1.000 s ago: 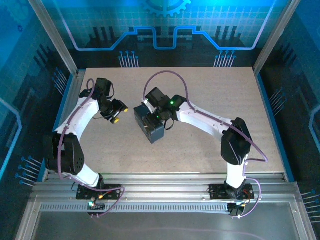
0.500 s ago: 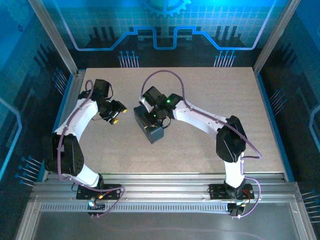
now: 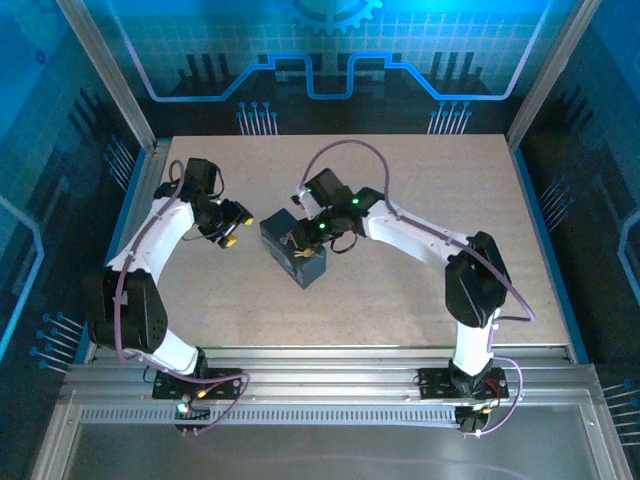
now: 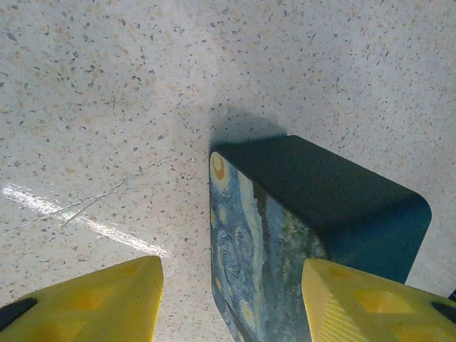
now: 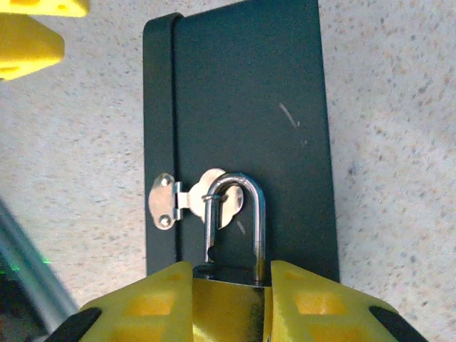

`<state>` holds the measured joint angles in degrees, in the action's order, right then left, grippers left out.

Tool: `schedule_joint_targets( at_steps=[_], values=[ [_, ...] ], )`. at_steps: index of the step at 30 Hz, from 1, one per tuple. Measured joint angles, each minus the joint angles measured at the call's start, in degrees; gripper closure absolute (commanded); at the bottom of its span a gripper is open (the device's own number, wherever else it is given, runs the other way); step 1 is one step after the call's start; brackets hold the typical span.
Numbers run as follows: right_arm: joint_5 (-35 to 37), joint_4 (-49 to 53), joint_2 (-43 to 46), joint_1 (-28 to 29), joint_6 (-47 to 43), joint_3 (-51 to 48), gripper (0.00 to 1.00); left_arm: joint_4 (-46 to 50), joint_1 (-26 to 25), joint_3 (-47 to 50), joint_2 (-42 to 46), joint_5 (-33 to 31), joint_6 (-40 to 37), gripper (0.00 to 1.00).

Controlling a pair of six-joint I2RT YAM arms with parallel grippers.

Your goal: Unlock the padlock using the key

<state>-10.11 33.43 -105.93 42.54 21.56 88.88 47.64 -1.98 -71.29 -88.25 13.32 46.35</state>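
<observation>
I can see the shackle's notched leg going through the hasp's loop just above the padlock's body, so I will regrip the body (image 5: pixel 228 306) with my right gripper and turn it aside before unhooking.
In the right wrist view the small brass padlock (image 5: pixel 241 214) hangs by its shackle from the metal hasp (image 5: pixel 178 203) on the dark edge of the blue-and-yellow painted box (image 5: pixel 249 107). My right gripper (image 5: pixel 229 271) is shut on the padlock's body, which sits between the yellow fingers. From above, that gripper (image 3: pixel 306 243) rests on the box (image 3: pixel 283 243). My left gripper (image 4: pixel 231 306) stands open just left of the box (image 4: pixel 285 228), whose painted face lies ahead of its fingers. Both of its yellow fingers (image 5: pixel 28 43) are visible beyond the box's corner. The key is out of view.
The box lies on a speckled beige table (image 3: pixel 430 180) with free room right and front. Aluminium rails (image 3: pixel 320 375) run along the near edge. Blue panelled walls (image 3: pixel 320 70) close the back and sides.
The right wrist has swung a little to the right and the box has shifted slightly left and turned under it. The left arm has barely moved.
</observation>
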Motion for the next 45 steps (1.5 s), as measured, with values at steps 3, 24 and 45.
schedule_joint_targets(
  at_steps=[3,24,45],
  values=[
    [-5.27,-3.63,1.49,-2.89,3.28,-2.45,0.78,-0.04,-0.02,0.00,0.13,0.50,-0.02,0.46],
    [1.92,4.02,3.87,2.80,-3.02,4.37,0.41,-0.31,-3.30,-3.23,-0.52,1.05,-1.49,0.46],
    [14.49,11.72,-2.99,5.07,-7.58,6.60,0.65,-0.28,-3.06,-3.21,-0.52,1.05,-1.79,0.46]
  ],
)
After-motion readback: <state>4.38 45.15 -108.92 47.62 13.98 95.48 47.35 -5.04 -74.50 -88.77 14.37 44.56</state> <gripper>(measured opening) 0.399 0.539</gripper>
